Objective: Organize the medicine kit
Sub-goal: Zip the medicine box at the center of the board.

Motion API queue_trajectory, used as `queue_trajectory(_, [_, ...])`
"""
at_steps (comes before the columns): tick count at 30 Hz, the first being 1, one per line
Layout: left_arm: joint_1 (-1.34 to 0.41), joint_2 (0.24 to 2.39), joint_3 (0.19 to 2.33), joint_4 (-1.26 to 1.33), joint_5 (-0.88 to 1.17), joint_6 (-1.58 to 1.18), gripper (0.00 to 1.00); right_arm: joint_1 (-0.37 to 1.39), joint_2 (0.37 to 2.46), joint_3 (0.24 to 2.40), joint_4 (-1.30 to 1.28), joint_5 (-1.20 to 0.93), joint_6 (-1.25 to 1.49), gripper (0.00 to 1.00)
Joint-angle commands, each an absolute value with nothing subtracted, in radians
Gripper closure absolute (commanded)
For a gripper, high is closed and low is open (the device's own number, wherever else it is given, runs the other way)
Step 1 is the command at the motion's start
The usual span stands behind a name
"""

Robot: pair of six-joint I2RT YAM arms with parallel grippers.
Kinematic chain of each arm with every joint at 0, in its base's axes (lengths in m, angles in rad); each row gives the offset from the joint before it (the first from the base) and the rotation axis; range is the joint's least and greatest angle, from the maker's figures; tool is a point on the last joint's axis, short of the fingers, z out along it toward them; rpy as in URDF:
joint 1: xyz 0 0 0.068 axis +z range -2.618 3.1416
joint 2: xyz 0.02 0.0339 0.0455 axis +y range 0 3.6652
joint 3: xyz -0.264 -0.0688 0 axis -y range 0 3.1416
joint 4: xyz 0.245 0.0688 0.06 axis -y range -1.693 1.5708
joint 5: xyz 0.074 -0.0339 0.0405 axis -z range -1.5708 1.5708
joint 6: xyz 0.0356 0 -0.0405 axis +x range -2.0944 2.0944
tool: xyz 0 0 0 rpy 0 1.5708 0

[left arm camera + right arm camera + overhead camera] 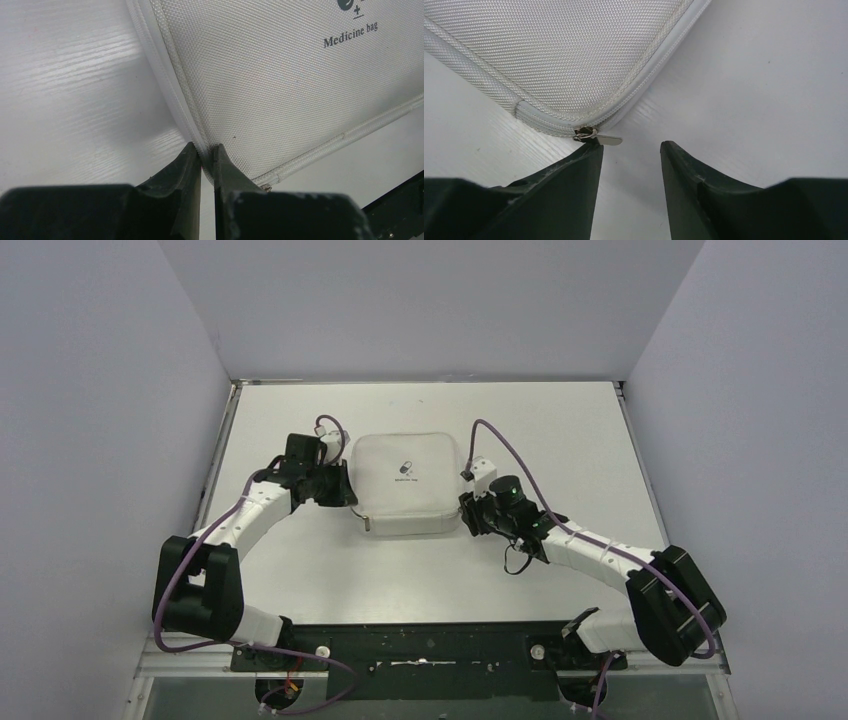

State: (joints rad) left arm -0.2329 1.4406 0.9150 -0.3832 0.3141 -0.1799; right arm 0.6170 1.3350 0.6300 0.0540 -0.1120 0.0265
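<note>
The zipper pull lies across one fingertip of the robot's right gripper, so the robot should back off, turn that gripper and take the pull at the kit's corner (586, 132).
The medicine kit (405, 480) is a pale grey-white square zip case of woven fabric with rounded corners, closed and flat on the table, with a small pill logo and the words "Medicine bag" on its lid. My left gripper (345, 490) is at its left edge. In the left wrist view the gripper (206, 150) is shut on the kit's piped edge seam (197, 135). My right gripper (468, 512) is at the kit's near right corner. In the right wrist view it (631, 147) is open, its left fingertip just under a metal zipper pull (599, 137); nothing is between the jaws.
The white table (560, 430) is bounded by grey walls at the back and both sides. A black base rail (430, 645) runs along the near edge. A second small metal zipper end (368, 523) shows at the kit's near left corner.
</note>
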Motion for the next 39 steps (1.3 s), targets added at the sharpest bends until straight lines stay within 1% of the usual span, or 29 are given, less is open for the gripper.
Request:
queue_trajectory(1, [-0.229,1.433,0.946,-0.407,0.299,-0.095,1.0,0.642,1.35,0.698,0.094,-0.063,-0.09,0.51])
queue_trajectory(4, [-0.229,1.427,0.934,-0.393,0.302,-0.099,1.0,0.668,1.378,0.728,0.071,-0.061,-0.136,0.47])
queue_trajectory(10, [-0.229,1.43,0.93,-0.386,0.309,-0.094,1.0,0.706,1.391,0.746,0.031,-0.176,-0.227,0.47])
queue_trajectory(14, [-0.229,1.425,0.921,-0.336,0.317,-0.077,1.0,0.707,1.381,0.733,0.067,-0.208,-0.262,0.54])
queue_trajectory(16, [-0.229,1.421,0.913,-0.309,0.33,-0.061,1.0,0.706,1.364,0.721,0.098,-0.21,-0.276,0.61])
queue_trajectory(17, [-0.229,1.418,0.917,-0.306,0.329,-0.052,1.0,0.706,1.357,0.715,0.116,-0.21,-0.28,0.69])
queue_trajectory(19, [-0.229,1.407,0.921,-0.305,0.317,-0.03,1.0,0.702,1.35,0.708,0.141,-0.186,-0.271,0.92])
queue_trajectory(20, [-0.229,1.403,0.919,-0.303,0.306,-0.011,1.0,0.695,1.351,0.707,0.147,-0.182,-0.264,1.0])
queue_trajectory(24, [-0.218,1.412,0.911,-0.306,0.299,-0.005,1.0,0.658,1.351,0.713,0.113,-0.186,-0.22,1.0])
queue_trajectory(28, [-0.215,1.43,0.912,-0.349,0.273,0.046,1.0,0.607,1.355,0.701,0.059,-0.129,-0.192,1.0])
queue_trajectory(34, [-0.212,1.395,0.868,-0.324,0.245,0.065,1.0,0.506,1.311,0.632,0.143,-0.238,-0.119,1.0])
queue_trajectory(39, [-0.205,1.392,0.867,-0.304,0.234,0.068,1.0,0.484,1.382,0.675,0.104,-0.368,-0.116,1.0])
